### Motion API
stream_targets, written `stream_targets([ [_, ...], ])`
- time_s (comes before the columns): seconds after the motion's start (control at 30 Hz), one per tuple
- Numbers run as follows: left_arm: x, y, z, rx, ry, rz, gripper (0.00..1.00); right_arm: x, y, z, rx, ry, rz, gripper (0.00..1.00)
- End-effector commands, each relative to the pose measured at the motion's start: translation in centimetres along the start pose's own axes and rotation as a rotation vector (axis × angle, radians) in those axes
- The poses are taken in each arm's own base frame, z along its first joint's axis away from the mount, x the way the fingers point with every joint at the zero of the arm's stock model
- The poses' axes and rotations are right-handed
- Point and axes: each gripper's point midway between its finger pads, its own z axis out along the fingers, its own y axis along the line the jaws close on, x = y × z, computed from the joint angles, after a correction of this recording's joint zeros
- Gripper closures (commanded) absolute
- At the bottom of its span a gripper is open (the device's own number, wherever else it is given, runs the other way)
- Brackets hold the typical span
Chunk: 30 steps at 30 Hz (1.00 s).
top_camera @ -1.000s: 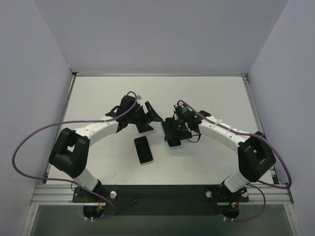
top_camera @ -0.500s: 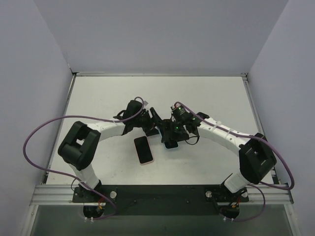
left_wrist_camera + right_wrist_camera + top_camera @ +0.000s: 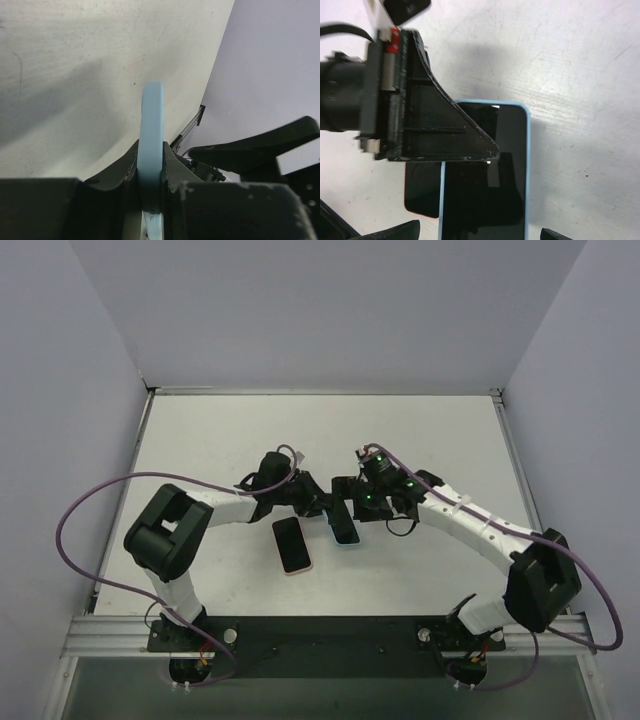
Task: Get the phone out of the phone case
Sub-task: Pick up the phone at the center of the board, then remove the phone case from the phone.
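I have open fingers across the phone case's width; next my right gripper backs off, turns, then pinches the phone case's loose end [image 3: 348,544] from the side.
The phone [image 3: 485,200], its screen dark, sits inside a light blue phone case [image 3: 527,165] and is held just above the table. My left gripper [image 3: 150,170] is shut on the case's long edge [image 3: 151,125], which shows end-on between its fingers. One left finger [image 3: 435,130] lies across the screen in the right wrist view. My right gripper [image 3: 477,234] is open, its fingertips wide apart on either side of the phone without touching it. From above, the cased phone [image 3: 343,528] sits between the left gripper [image 3: 322,504] and the right gripper [image 3: 358,508].
A second phone in a pink case [image 3: 292,544] lies face up on the white table [image 3: 420,440], just left of the blue one; its dark corner [image 3: 420,192] shows under the held phone. Grey walls enclose the table on three sides.
My left gripper moved right and shut on the blue case's edge. My right gripper opened and let go of the cased phone, which shifted slightly left.
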Motion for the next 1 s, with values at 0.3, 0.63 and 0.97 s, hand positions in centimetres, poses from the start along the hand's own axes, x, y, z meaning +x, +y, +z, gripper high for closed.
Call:
stream_targets([
  [0.3, -1.8, -10.9, -7.6, 0.564, -0.095, 0.076, 1.00, -3.9, -0.6, -8.3, -0.291, -0.274, 0.214, 0.10],
  [0.63, -2.0, -13.8, -10.3, 0.737, -0.142, 0.125, 1.00, -5.8, 2.9, -9.1, -0.560, -0.334, 0.323, 0.30],
  [0.97, -2.5, -13.7, -10.7, 0.761, -0.179, 0.131, 1.00, -5.8, 3.1, -8.8, -0.681, -0.336, 0.483, 0.86],
])
